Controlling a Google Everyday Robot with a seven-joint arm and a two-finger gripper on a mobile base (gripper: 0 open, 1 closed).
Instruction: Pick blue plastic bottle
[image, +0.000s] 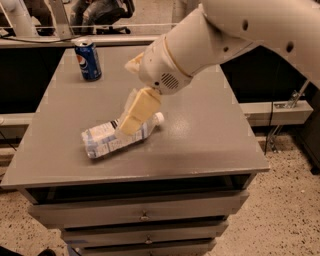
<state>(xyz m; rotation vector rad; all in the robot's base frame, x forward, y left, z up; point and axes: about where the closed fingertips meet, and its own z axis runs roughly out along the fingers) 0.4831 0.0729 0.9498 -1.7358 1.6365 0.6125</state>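
Note:
Next, my gripper grips the bottom half (104, 139) of the blue plastic bottle, the half away from the bottle's white cap.
The blue plastic bottle (107, 140) lies on its side on the grey table (210, 135), left of centre, with its white cap (158, 119) pointing right. It is clear and pale bluish with a white and light-blue label. My gripper (127, 125), cream coloured, hangs from the big white arm (200, 45) and is down over the bottle's cap-side half, covering part of it. I cannot tell whether it touches the bottle.
A dark blue Pepsi can (88, 60) stands upright at the table's back left. The slim blue-silver can is hidden behind the arm. The table has drawers (145, 215) at the front. A low shelf and a chair lie behind the table.

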